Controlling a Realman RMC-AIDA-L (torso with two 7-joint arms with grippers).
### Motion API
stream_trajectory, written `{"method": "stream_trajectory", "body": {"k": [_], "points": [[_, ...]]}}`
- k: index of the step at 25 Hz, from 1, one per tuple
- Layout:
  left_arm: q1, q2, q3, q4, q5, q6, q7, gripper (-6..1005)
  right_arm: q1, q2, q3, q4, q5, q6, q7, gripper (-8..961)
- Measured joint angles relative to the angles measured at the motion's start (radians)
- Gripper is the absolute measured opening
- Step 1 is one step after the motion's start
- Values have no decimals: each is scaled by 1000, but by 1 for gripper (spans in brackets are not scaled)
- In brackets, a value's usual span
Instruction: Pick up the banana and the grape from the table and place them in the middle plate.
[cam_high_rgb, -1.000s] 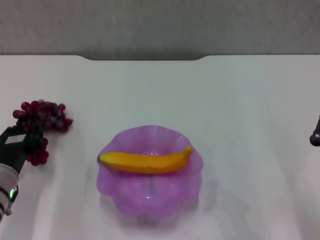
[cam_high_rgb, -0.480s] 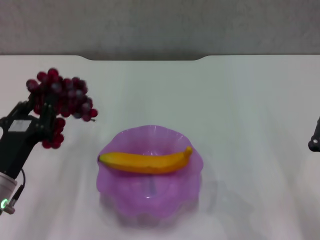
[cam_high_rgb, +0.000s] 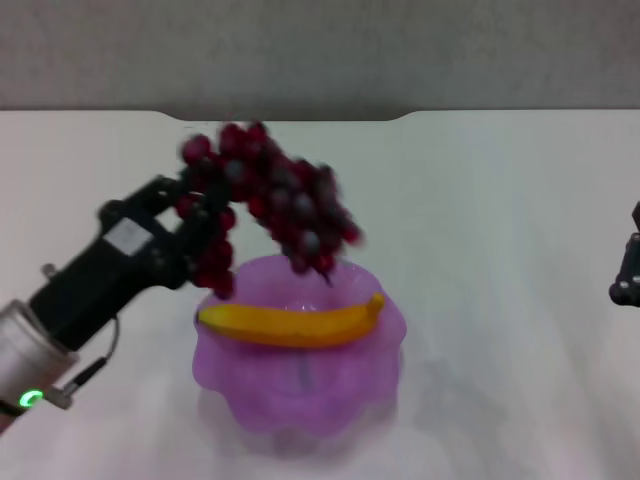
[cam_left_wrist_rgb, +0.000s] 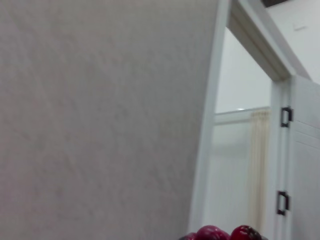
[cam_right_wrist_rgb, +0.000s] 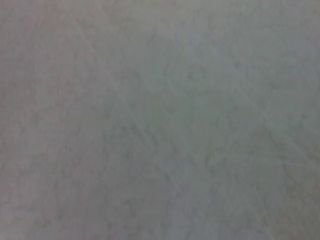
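Observation:
My left gripper will release the grape in the purple plate (cam_high_rgb: 284, 357), so that the grape ends up along the near side of the banana. The grape now hangs over the middle plate's rim.
The grape (cam_high_rgb: 275, 200), a long dark red-purple bunch, hangs in the air over the far left rim of the middle plate (cam_high_rgb: 300, 400). My left gripper (cam_high_rgb: 195, 235) is shut on the bunch's left end, its black arm reaching in from the lower left. A few grapes (cam_left_wrist_rgb: 222, 233) show at the edge of the left wrist view. The banana (cam_high_rgb: 290, 322) lies across the purple scalloped plate, stem end to the right. My right gripper (cam_high_rgb: 628, 275) sits at the far right edge of the table (cam_high_rgb: 500, 200), only partly in view.
The white table has a notched far edge (cam_high_rgb: 290, 117) against a grey wall. The left wrist view looks at a wall and a white door frame (cam_left_wrist_rgb: 240, 125). The right wrist view shows only a plain grey surface.
My left gripper has lifted the grape off the table at the left and swung it up and rightward to above the plate's far left rim. The banana and plate stayed put.

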Motion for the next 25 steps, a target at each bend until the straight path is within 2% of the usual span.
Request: {"method": "stream_trajectory", "body": {"k": [4, 6, 9, 16, 25], "points": [[-51, -44, 21, 83, 6, 3, 9, 341, 7, 0, -11, 1, 0, 0, 0, 0], [-86, -80, 29, 151, 6, 4, 18, 340, 7, 0, -12, 1, 0, 1, 0, 0], [-112, -108, 60, 204, 7, -3, 54, 339, 11, 0, -14, 1, 0, 1, 1, 0], [-107, -118, 176, 176, 7, -95, 161, 336, 18, 0, -21, 1, 0, 1, 1, 0], [-111, -119, 175, 116, 6, -295, 183, 329, 20, 0, -23, 1, 0, 1, 1, 0]]}}
